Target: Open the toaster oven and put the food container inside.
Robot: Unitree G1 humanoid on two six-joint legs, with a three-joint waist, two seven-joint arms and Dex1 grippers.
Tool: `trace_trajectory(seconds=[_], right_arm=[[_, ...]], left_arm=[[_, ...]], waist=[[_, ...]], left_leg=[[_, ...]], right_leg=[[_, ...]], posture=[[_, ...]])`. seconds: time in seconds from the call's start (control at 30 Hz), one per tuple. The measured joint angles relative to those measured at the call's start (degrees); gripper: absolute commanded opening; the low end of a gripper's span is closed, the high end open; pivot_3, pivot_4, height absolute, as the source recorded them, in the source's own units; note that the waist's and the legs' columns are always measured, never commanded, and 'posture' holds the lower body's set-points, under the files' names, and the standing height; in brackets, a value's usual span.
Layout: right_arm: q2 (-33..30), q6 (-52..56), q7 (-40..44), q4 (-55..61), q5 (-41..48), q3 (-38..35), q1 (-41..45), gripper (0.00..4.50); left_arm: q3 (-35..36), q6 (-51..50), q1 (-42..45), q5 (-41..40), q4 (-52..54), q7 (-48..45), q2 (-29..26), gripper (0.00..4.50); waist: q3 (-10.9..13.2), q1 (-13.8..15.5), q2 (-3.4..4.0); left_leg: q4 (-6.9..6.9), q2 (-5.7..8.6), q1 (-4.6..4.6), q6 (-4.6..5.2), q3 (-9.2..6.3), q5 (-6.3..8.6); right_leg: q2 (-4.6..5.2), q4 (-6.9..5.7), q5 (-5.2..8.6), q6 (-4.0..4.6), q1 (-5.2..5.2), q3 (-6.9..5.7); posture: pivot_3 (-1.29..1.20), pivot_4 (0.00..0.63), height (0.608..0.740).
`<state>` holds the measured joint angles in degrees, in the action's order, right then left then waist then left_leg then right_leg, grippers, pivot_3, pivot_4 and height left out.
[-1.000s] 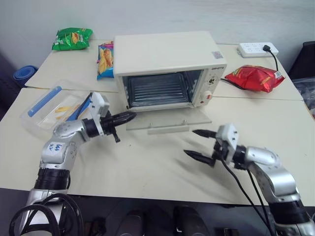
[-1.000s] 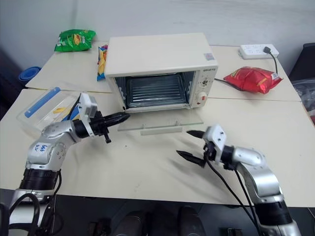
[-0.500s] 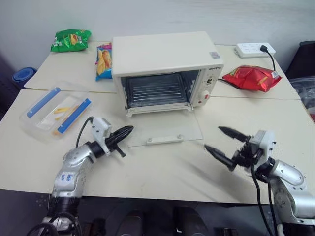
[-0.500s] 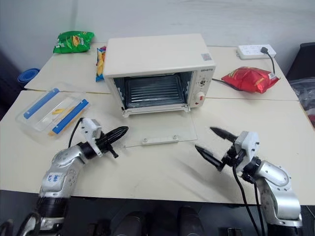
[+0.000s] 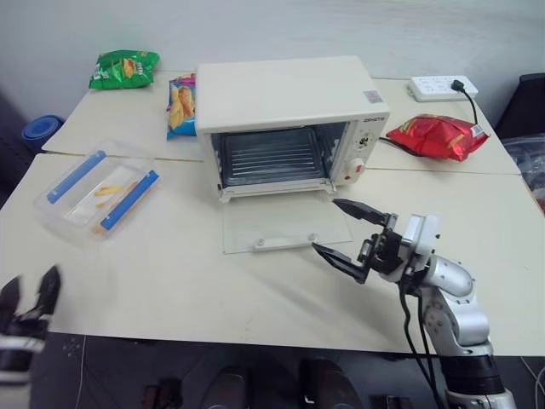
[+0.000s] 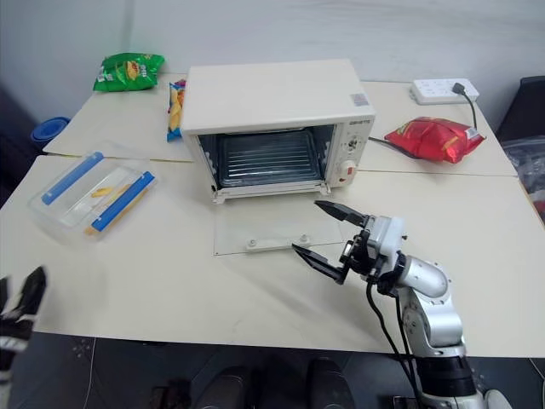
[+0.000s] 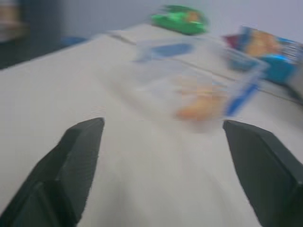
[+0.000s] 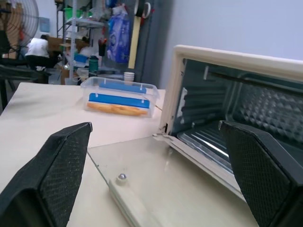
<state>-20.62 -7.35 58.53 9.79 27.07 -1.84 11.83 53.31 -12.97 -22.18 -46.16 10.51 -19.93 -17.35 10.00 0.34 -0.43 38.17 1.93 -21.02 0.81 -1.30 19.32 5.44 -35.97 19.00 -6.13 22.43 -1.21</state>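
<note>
My left gripper is going to close on the food container's clear rim (image 5: 71, 222) (image 7: 181, 88) between the blue clip bars, on the side that faces away from the toaster oven.
The cream-white toaster oven (image 5: 289, 94) stands at the table's middle back. Its glass door (image 5: 285, 228) lies open flat on the table, baring the wire rack (image 5: 274, 156). The food container (image 5: 98, 192), clear with two blue clip bars and yellow pieces inside, rests on the table left of the oven. My left gripper (image 5: 28, 291) is open at the table's near left edge, well short of the container (image 7: 199, 90). My right gripper (image 5: 325, 225) hangs open over the door's front right corner, pointing left, empty. The right wrist view looks past the door (image 8: 156, 175) to the container (image 8: 118, 97).
A green snack bag (image 5: 124, 68) and a blue-and-orange bag (image 5: 181, 104) lie behind the oven's left side. A red bag (image 5: 438, 135) and a white power strip (image 5: 443, 85) with its cable lie at the back right. Bare tabletop stretches between the container and the front edge.
My left gripper, shut beside the door's left edge before, has swung back to the near left table edge and opened. My right gripper moved left and up toward the door's front corner.
</note>
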Motion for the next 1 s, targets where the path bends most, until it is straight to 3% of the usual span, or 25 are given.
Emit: trace_trajectory(seconds=[0.27,0.43,0.67,0.87,1.0], right_arm=[[0.09,-1.21,0.23,-1.32,-0.67,1.97,3.01,4.50],[-0.07,-0.57,0.01,-1.61,-0.67,2.60,5.29,4.50],[-0.17,-0.19,-0.89,-2.98,-1.26,3.06,6.69,4.50],[1.06,-0.60,-3.19,-2.91,-1.89,3.44,6.40,4.50],[1.33,-1.15,-3.89,-2.55,-2.30,3.82,4.99,4.50]], left_arm=[[0.71,-12.94,6.95,-7.71,2.77,14.57,-7.69,4.49],[-3.17,-28.71,18.01,-13.35,2.77,30.09,-19.59,4.49],[-7.14,-41.47,37.45,-14.85,-11.43,46.28,-20.03,4.49],[-8.86,-45.90,44.14,-12.15,-20.42,47.53,-23.54,4.49],[-11.45,-47.66,46.89,-8.14,-24.42,46.49,-25.71,3.69]], waist=[[-0.06,0.82,-0.10],[-0.07,0.05,-0.08],[-0.07,-0.91,-0.04],[-0.08,-1.21,-0.06],[-0.09,-1.20,-0.06]], left_leg=[[-0.02,0.06,-0.02,0.00,-0.09,0.03],[-0.06,0.11,0.00,-0.04,-0.14,0.00],[-0.02,0.16,-0.06,-0.11,-0.13,-0.04],[-0.02,0.16,-0.07,-0.15,-0.13,-0.06],[0.00,0.18,-0.07,-0.15,-0.12,-0.06]], right_leg=[[0.03,-0.02,-0.01,0.01,0.03,0.01],[-0.01,-0.11,-0.01,0.01,0.05,0.02],[-0.03,-0.58,-0.01,0.01,0.25,-0.04],[-0.03,-0.60,-0.01,0.01,0.27,-0.06],[-0.02,-0.60,-0.01,0.01,0.26,-0.04]], posture=[[0.00,0.150,0.740],[0.00,0.150,0.740],[0.00,0.150,0.740],[0.00,0.150,0.740],[0.00,0.150,0.740]])
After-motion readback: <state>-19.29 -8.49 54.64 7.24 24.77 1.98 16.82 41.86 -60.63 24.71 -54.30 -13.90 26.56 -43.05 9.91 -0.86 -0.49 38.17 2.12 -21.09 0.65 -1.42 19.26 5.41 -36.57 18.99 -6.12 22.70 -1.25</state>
